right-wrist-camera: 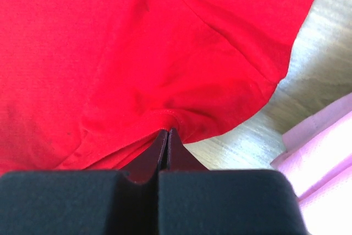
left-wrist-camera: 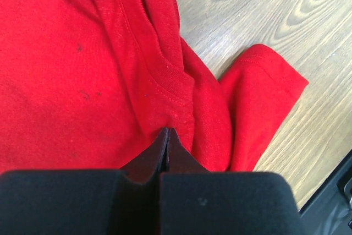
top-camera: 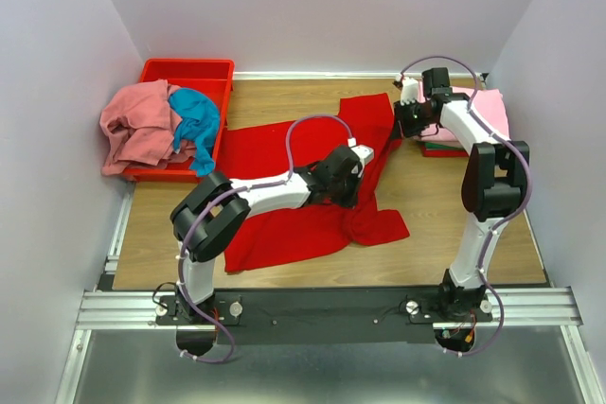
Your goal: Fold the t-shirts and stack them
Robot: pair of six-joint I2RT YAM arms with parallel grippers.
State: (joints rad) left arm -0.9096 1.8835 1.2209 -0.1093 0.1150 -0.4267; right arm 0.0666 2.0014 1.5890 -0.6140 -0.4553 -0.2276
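Observation:
I should take the t-shirt's stitched edge (left-wrist-camera: 175, 87) with my left gripper and lift it for my right gripper to pull out, because the red t-shirt bunches inward next to its sleeve.
A bright red t-shirt (top-camera: 284, 191) lies spread and rumpled across the middle of the table. My left gripper (top-camera: 358, 169) is at its right part, shut, with a fold of red cloth (left-wrist-camera: 165, 97) pinched at the fingertips (left-wrist-camera: 166, 131); a sleeve (left-wrist-camera: 264, 94) lies just to the right. My right gripper (top-camera: 405, 120) is at the shirt's far right corner, shut on the puckered hem (right-wrist-camera: 181, 118). A salmon pink t-shirt (top-camera: 137, 125) and a teal blue one (top-camera: 197, 120) hang over the bin. A folded light pink t-shirt (top-camera: 488, 106) tops a stack at the far right.
The rigid red plastic bin (top-camera: 189, 71) stands at the back left. Green and red cloth edges (top-camera: 443, 150) show under the pink stack, whose edge (right-wrist-camera: 324, 158) lies close to my right gripper. White walls close in the table on three sides.

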